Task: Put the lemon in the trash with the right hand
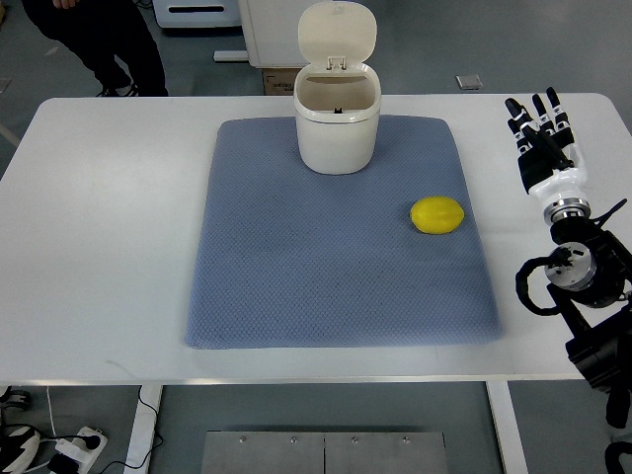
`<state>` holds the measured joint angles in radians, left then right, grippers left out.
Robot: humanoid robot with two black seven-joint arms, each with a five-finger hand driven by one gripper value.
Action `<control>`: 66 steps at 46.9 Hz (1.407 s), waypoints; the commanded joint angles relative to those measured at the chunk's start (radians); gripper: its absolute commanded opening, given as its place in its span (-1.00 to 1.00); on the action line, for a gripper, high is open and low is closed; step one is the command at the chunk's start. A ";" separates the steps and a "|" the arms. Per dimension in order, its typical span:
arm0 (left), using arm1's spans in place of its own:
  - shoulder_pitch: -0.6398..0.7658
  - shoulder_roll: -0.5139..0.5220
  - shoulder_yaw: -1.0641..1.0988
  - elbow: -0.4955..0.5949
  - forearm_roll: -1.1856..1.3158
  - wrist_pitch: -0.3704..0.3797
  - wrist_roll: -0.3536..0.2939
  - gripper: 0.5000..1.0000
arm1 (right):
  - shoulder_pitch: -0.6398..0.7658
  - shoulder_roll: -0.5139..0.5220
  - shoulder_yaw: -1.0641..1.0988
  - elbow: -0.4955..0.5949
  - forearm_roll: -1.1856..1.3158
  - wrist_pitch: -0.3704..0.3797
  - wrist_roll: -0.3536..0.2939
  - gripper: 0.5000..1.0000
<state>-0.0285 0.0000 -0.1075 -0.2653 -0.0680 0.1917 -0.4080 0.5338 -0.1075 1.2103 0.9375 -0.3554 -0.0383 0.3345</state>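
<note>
The yellow lemon is next for my right gripper, which should move to it and close around the lemon's end (454, 214) nearest the edge of the blue-grey mat.
A yellow lemon (437, 215) lies on the blue-grey mat (296, 267), toward its right side. A white trash bin (337, 123) stands at the back middle of the mat with its lid flipped up and its mouth open. My right hand (541, 130) is held above the white table to the right of the mat, fingers stretched out and holding nothing. It is about a hand's length to the right of the lemon and a little further back. The left arm is out of view.
The white table (109, 247) extends left and right of the mat. A person's legs (109, 44) stand beyond the table's far left corner. Cables and a power strip (74, 449) lie on the floor at lower left.
</note>
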 commanded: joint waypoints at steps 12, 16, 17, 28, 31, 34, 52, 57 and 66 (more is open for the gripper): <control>-0.001 0.000 0.000 0.000 0.001 0.002 0.000 1.00 | 0.017 0.005 0.000 0.000 -0.001 0.000 0.000 1.00; 0.001 0.000 0.000 0.000 0.001 0.000 0.000 1.00 | 0.018 0.005 0.000 0.000 0.001 0.000 0.000 1.00; -0.001 0.000 0.000 0.000 0.001 0.000 0.000 1.00 | 0.018 0.005 0.000 0.000 -0.001 0.000 0.000 1.00; 0.001 0.000 0.000 0.000 0.001 0.000 0.000 1.00 | 0.018 -0.006 0.002 0.001 -0.001 0.000 -0.002 1.00; -0.001 0.000 0.000 0.000 0.001 0.000 0.000 1.00 | 0.020 -0.008 0.002 0.001 -0.001 0.000 -0.002 1.00; 0.001 0.000 0.000 0.000 0.001 0.000 0.000 1.00 | 0.020 -0.008 0.002 0.000 0.001 0.000 -0.002 1.00; -0.001 0.000 0.000 0.000 0.001 0.000 0.000 1.00 | 0.020 -0.017 -0.040 0.000 -0.001 0.003 -0.009 1.00; 0.001 0.000 0.000 0.000 0.001 0.000 0.000 1.00 | 0.018 -0.034 -0.078 0.000 -0.002 0.011 -0.009 1.00; -0.001 0.000 0.000 0.000 0.001 0.000 0.000 1.00 | 0.018 -0.092 -0.164 -0.002 -0.005 0.044 -0.009 1.00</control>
<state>-0.0290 0.0000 -0.1074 -0.2654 -0.0673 0.1916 -0.4082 0.5523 -0.1786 1.0753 0.9369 -0.3603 -0.0111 0.3250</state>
